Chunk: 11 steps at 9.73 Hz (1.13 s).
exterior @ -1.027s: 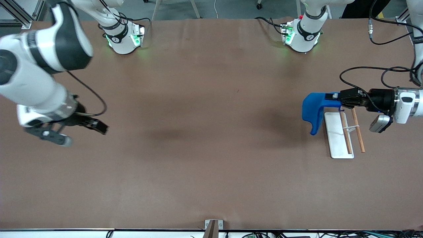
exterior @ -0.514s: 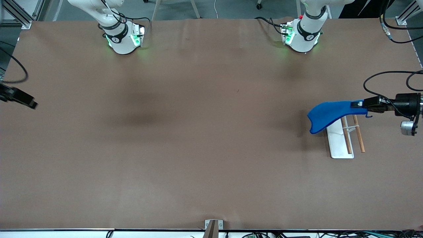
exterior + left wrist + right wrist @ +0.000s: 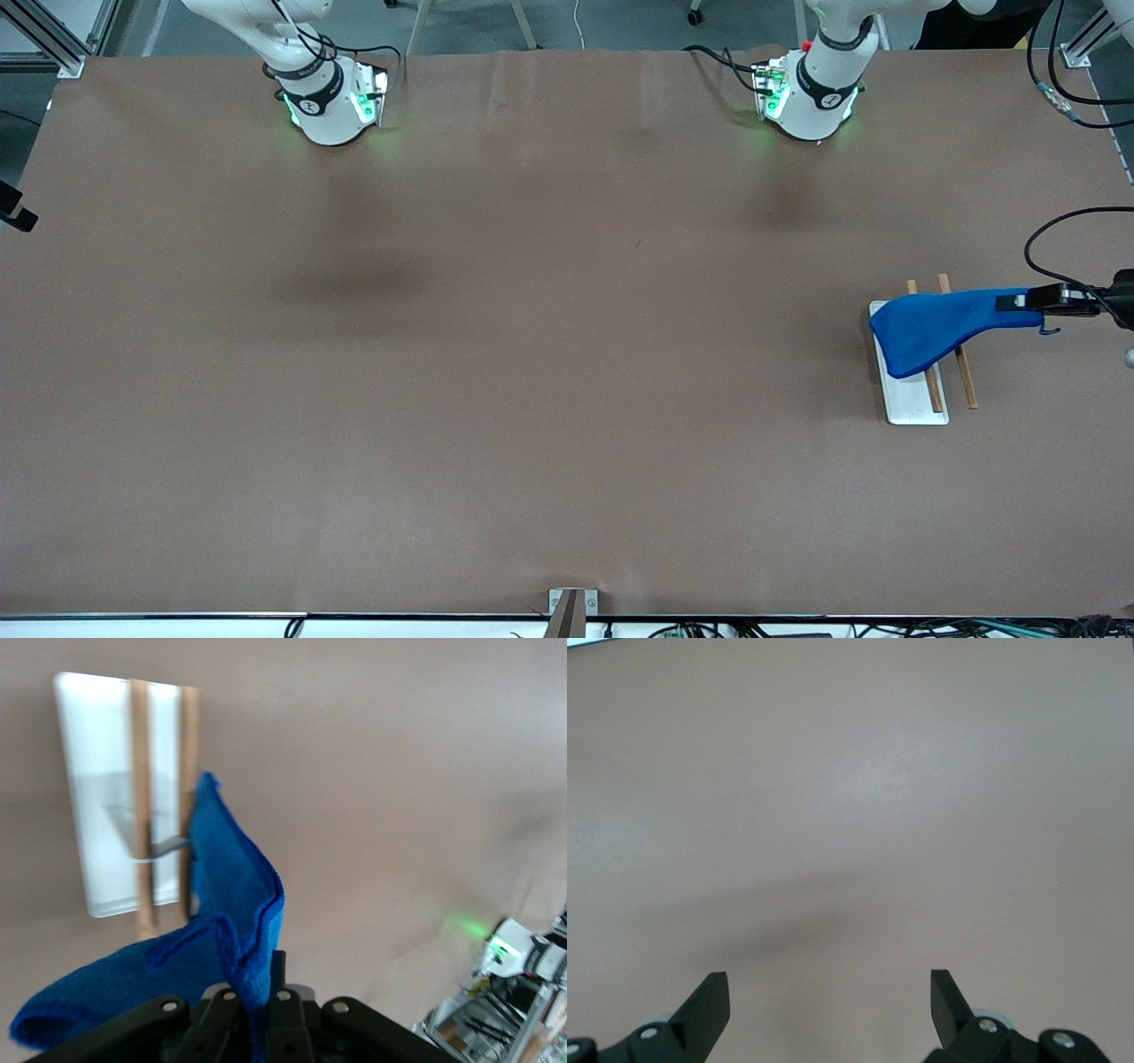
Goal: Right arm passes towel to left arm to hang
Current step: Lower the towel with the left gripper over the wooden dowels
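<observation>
The blue towel will hang over the two wooden rails [image 3: 166, 811] above the white base when I let it go with my left gripper.
The blue towel [image 3: 935, 328] hangs from my left gripper [image 3: 1019, 302], which is shut on one edge of it at the left arm's end of the table. The cloth drapes over a small rack [image 3: 912, 403] with a white base and two wooden rails [image 3: 964, 381]. In the left wrist view the towel [image 3: 235, 921] is pinched between my fingers, with the rack [image 3: 106, 797] below it. My right gripper [image 3: 830, 992] is open and empty over bare table. In the front view only a dark tip of it [image 3: 18, 214] shows at the right arm's end.
The brown table [image 3: 532, 354] carries only the rack. The two arm bases [image 3: 328, 97] [image 3: 811, 93] stand along the edge farthest from the front camera. A metal bracket [image 3: 569, 607] sits at the nearest edge. Black cables [image 3: 1054, 230] loop above the left gripper.
My left gripper has drawn the towel toward the left arm's end of the table, so it now lies across the rack's rails. My right arm has pulled away, almost out of the front view.
</observation>
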{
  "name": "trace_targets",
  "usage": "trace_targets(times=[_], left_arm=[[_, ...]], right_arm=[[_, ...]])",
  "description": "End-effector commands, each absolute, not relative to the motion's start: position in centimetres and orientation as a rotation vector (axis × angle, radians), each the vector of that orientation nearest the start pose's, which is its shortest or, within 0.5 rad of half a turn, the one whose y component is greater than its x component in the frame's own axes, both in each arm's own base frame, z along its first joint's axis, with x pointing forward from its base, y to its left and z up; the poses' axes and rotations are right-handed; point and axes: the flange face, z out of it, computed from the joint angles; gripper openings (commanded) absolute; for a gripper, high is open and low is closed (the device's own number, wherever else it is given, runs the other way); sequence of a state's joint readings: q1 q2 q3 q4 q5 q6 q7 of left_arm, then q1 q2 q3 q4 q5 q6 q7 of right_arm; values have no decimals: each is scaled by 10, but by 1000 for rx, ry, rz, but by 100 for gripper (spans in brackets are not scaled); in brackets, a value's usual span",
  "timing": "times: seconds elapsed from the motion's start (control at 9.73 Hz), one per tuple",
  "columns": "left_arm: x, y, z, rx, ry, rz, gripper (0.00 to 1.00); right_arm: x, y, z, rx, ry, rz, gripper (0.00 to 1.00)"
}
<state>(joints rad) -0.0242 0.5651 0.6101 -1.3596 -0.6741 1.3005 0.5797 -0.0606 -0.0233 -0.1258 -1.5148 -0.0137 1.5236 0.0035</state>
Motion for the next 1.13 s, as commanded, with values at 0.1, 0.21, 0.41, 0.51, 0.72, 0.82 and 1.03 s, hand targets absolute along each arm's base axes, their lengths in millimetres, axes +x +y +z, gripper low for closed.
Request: trace_targets(times=[0.1, 0.21, 0.41, 0.51, 0.72, 0.82, 1.03], left_arm=[[632, 243, 382, 2694, 69, -220, 1], [635, 247, 372, 2717, 81, -204, 1], [635, 249, 357, 2715, 103, -237, 2], [635, 250, 344, 2713, 121, -263, 5], [634, 250, 318, 2705, 135, -311, 6], [635, 254, 316, 2719, 144, -295, 6], [631, 270, 313, 2730, 169, -264, 12]], right_arm=[[530, -100, 659, -3127, 281, -58, 100], [530, -100, 659, -3127, 281, -60, 100], [532, -98, 659, -3128, 279, -70, 100], [533, -100, 659, -3130, 284, -84, 100], [533, -101, 658, -3129, 287, -79, 100], [533, -101, 658, -3128, 286, -79, 100], [533, -100, 658, -3128, 284, -75, 100]])
